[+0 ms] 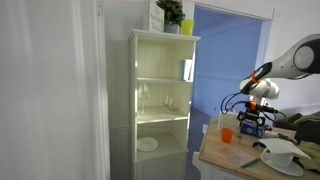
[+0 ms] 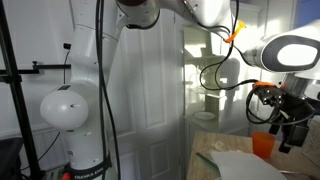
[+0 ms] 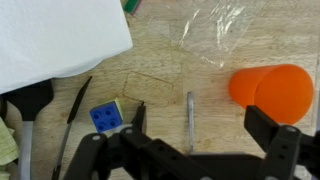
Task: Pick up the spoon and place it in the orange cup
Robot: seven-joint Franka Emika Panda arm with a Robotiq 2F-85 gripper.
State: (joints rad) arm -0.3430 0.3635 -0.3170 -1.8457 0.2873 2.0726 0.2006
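The grey spoon beside the orange cup should be gripped next by the narrow part of the handle point(image 1: 239, 141) point(image 3: 191, 146), so that my gripper leaves the handle's wide end free.
In the wrist view a thin grey spoon point(image 3: 190, 112) lies on the wooden table, its handle pointing away from me. My gripper point(image 3: 206, 130) is open and empty above it, one finger on each side of the spoon. The orange cup point(image 3: 272, 92) stands just right of the spoon, close to my right finger. In both exterior views the gripper point(image 1: 251, 122) point(image 2: 285, 126) hangs low over the table, next to the orange cup point(image 1: 226, 134) point(image 2: 263, 144).
A blue cube point(image 3: 105, 118), a black utensil point(image 3: 32, 100) and a thin dark stick point(image 3: 78, 100) lie left of the gripper. A white sheet point(image 3: 60, 35) covers the far left. A white bowl point(image 1: 280, 155) sits on the table. A white shelf point(image 1: 160, 100) carries a blue-grey plant pot point(image 1: 186, 27).
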